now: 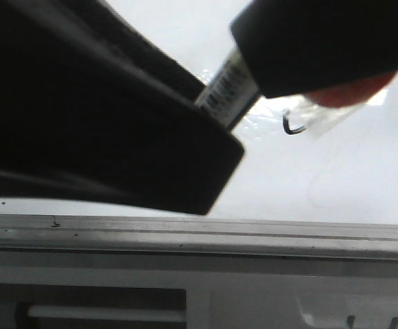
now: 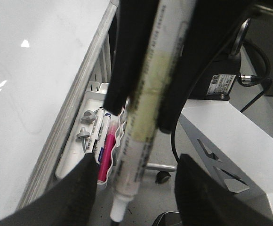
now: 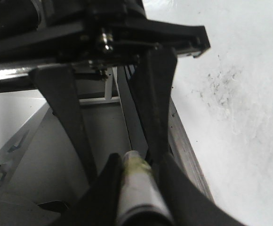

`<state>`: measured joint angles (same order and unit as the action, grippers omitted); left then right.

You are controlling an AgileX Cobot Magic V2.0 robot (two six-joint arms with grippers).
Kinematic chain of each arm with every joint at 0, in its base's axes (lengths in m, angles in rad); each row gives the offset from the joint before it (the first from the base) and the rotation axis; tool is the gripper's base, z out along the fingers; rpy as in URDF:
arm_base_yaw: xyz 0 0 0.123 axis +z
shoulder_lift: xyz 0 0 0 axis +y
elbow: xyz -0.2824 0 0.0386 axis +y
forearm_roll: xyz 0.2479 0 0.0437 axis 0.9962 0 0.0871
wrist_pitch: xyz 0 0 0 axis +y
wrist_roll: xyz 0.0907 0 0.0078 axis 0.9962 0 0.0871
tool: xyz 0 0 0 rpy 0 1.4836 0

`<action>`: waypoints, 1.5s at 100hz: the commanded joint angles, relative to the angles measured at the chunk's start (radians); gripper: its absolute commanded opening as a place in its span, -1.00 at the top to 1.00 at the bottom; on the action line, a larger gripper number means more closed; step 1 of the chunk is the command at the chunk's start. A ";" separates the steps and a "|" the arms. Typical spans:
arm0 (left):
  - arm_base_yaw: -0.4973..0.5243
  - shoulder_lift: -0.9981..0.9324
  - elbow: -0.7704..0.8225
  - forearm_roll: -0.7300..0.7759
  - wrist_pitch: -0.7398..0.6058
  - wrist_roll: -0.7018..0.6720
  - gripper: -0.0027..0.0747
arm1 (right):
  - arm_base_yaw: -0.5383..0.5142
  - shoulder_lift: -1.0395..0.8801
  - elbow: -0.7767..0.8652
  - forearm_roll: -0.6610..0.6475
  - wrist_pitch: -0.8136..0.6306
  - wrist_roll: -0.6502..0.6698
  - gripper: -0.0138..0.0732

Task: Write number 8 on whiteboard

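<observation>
The marker's tip sits between my open left fingers, so I should grip the marker's body farther up (image 2: 132,167), leaving the tip out for writing.
The whiteboard (image 1: 350,185) is glossy white and also shows in the left wrist view (image 2: 33,70) and right wrist view (image 3: 249,117). No whole number 8 shows; only a short hooked black stroke (image 1: 293,127) lies on the board, just below the right arm. My right gripper (image 3: 139,162) is shut on a white marker (image 3: 136,188). The marker (image 2: 148,108) runs between the wide-open fingers of my left gripper (image 2: 136,160), which do not touch it. In the front view the marker (image 1: 230,86) shows between the two black grippers; its tip is hidden there.
A grey metal edge strip (image 1: 199,233) borders the board. A white tray (image 2: 68,165) beside the board holds a pink marker (image 2: 107,150), another marker and screws. An orange-red object under clear plastic (image 1: 353,89) sits by the stroke. Black specks (image 3: 216,82) mark the board.
</observation>
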<state>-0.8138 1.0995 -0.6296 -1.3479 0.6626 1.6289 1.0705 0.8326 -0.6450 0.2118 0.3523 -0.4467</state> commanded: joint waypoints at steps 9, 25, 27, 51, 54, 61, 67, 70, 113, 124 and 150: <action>-0.009 0.026 -0.047 -0.051 0.002 0.002 0.02 | 0.030 -0.002 -0.032 0.009 -0.088 -0.003 0.78; -0.009 0.054 -0.047 -0.051 0.014 0.002 0.06 | 0.032 -0.002 -0.032 0.009 -0.092 -0.003 0.78; -0.009 0.056 -0.047 -0.051 0.014 0.002 0.09 | 0.032 -0.002 -0.032 0.009 -0.092 -0.003 0.78; -0.009 0.076 -0.047 -0.100 0.014 0.002 0.76 | 0.032 -0.002 -0.032 0.009 -0.088 -0.003 0.79; -0.009 0.076 -0.047 -0.113 0.014 0.002 0.85 | 0.032 0.000 -0.032 0.009 -0.084 -0.003 0.79; -0.009 0.076 -0.047 -0.136 0.014 0.002 0.95 | 0.032 0.000 -0.032 0.011 -0.077 -0.003 0.79; -0.009 0.076 -0.047 -0.138 0.014 0.002 0.94 | 0.032 0.000 -0.032 0.013 -0.061 -0.003 0.79; -0.009 0.076 -0.047 -0.136 0.019 0.002 0.91 | 0.032 0.000 -0.032 0.013 -0.054 -0.003 0.79; -0.009 0.076 -0.047 -0.200 0.037 0.002 0.22 | 0.032 0.000 -0.032 0.035 0.011 -0.003 0.79; -0.009 0.076 -0.047 -0.191 0.037 0.002 0.45 | 0.032 0.000 -0.032 0.040 0.031 -0.003 0.79; -0.009 0.076 -0.047 -0.152 0.035 0.002 0.98 | 0.032 0.000 -0.032 0.043 -0.013 0.000 0.78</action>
<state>-0.8250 1.1937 -0.6455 -1.4221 0.7258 1.6688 1.1019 0.8342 -0.6484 0.2490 0.3922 -0.4382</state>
